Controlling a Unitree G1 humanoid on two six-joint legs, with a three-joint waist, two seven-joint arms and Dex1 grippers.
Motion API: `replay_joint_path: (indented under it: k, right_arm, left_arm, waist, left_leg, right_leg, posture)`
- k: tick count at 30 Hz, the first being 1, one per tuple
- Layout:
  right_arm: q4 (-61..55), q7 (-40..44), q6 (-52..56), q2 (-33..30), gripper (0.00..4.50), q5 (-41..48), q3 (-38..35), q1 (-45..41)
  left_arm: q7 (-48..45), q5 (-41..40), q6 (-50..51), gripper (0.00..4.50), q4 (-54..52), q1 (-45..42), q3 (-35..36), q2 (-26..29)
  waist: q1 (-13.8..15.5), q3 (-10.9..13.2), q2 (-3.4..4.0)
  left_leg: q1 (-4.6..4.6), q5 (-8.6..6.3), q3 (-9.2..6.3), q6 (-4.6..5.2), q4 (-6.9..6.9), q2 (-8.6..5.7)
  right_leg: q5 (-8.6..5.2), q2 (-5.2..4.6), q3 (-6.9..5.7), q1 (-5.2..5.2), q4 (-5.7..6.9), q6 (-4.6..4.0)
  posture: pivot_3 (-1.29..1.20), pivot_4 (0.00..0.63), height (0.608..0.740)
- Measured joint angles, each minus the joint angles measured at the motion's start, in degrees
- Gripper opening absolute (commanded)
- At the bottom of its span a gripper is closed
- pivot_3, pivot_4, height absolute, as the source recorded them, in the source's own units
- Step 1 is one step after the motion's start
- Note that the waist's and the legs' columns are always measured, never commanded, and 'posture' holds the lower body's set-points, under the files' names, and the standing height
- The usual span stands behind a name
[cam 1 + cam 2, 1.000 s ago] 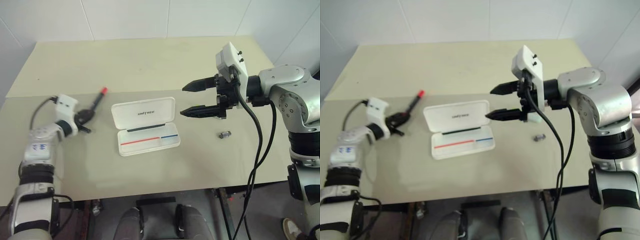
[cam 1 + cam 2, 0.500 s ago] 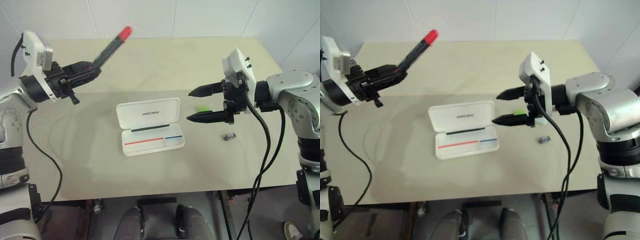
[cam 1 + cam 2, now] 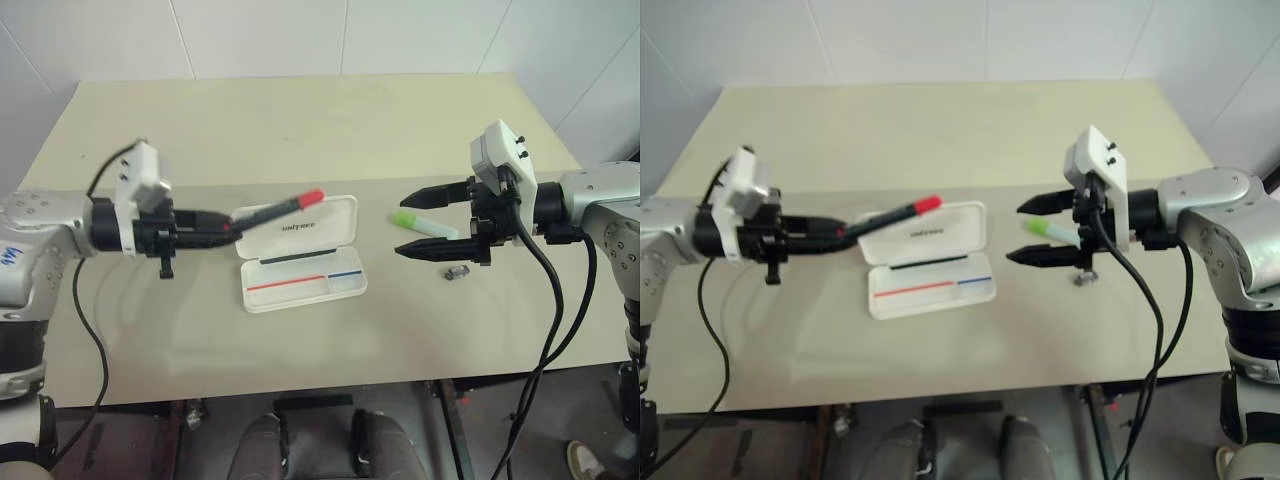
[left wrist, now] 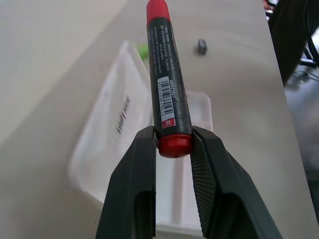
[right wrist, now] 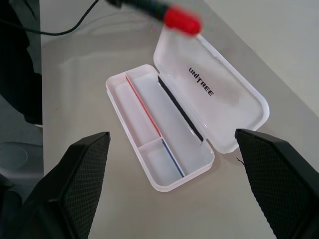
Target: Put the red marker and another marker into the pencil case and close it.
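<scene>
The left gripper should release the red marker in the pencil case's long compartment (image 3: 301, 262) (image 4: 167, 167) next to the lettered lid.
The white pencil case (image 3: 300, 292) lies open in the middle of the table, its lettered lid (image 5: 219, 94) tipped back. My left gripper (image 3: 228, 224) is shut on the base of the red marker (image 3: 285, 208), a black barrel with a red cap. It holds the marker nearly level in the air, cap end over the lid's middle. The green-capped marker (image 3: 420, 222) lies on the table right of the case. My right gripper (image 3: 1015, 233) hovers open beside it, pointing left toward the case, and holds nothing.
A tiny dark metallic object (image 3: 457, 272) lies on the table below the right gripper. The beige table (image 3: 300, 130) has free room behind the case and in front of it. Black cables hang from both wrists.
My left arm has swung the red marker down from high on the left to the right, over the case lid. The right gripper drew back to the right, uncovering the green marker.
</scene>
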Motion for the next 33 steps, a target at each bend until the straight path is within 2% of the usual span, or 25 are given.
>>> replay_joint_path:
  k: [5, 12, 17, 25, 33]
  right_arm:
    - [-0.5, -0.8, 0.1, -0.5, 4.25, 0.7, 0.0, 0.3]
    - [-0.9, -1.7, 0.0, -0.6, 4.25, 1.1, -0.1, 0.5]
    - [-0.9, -1.9, -0.1, -0.6, 4.25, 1.1, -0.1, 0.5]
    - [-0.9, -1.9, -0.3, -0.6, 4.25, 1.1, -0.1, 0.5]
    - [-0.8, -1.8, -0.4, -0.6, 4.25, 1.1, -0.1, 0.5]
  left_arm:
    - [-0.9, 7.8, -7.4, 0.62, 1.2, 0.7, -5.7, 0.0]
    - [2.3, 15.5, -14.9, 0.62, 5.5, -2.7, -9.6, -5.9]
    - [3.5, 16.6, -15.4, 0.62, 5.5, -3.5, -10.3, -8.9]
    - [3.8, 16.8, -14.4, 0.62, 4.7, -2.2, -10.6, -10.2]
    - [5.0, 18.4, -14.1, 3.22, 3.5, -1.4, -10.8, -10.3]
  waist:
    - [0.1, 0.0, 0.00]
    - [0.2, 0.0, 0.00]
    - [0.0, 0.0, 0.00]
    - [0.1, 0.0, 0.00]
    - [0.1, 0.0, 0.00]
  left_leg:
    - [0.00, -0.03, 0.00, 0.04, 0.06, 0.00]
    - [-0.03, -0.04, 0.01, 0.07, 0.11, 0.00]
    - [-0.03, -0.04, 0.03, 0.07, 0.10, 0.01]
    - [-0.03, -0.04, 0.01, 0.07, 0.17, 0.01]
    - [-0.03, -0.04, 0.01, 0.07, 0.18, 0.01]
  right_leg:
    - [0.00, -0.01, 0.01, 0.00, 0.00, 0.00]
    - [0.01, -0.02, 0.01, 0.01, 0.03, 0.01]
    - [0.01, -0.01, 0.02, 0.00, 0.03, 0.01]
    - [0.01, -0.02, 0.02, 0.01, 0.06, 0.02]
    - [0.01, -0.02, 0.02, 0.01, 0.06, 0.02]
  posture:
    - [0.00, 0.150, 0.740]
    - [0.00, 0.150, 0.740]
    - [0.00, 0.150, 0.740]
    - [0.00, 0.150, 0.740]
    - [0.00, 0.150, 0.740]
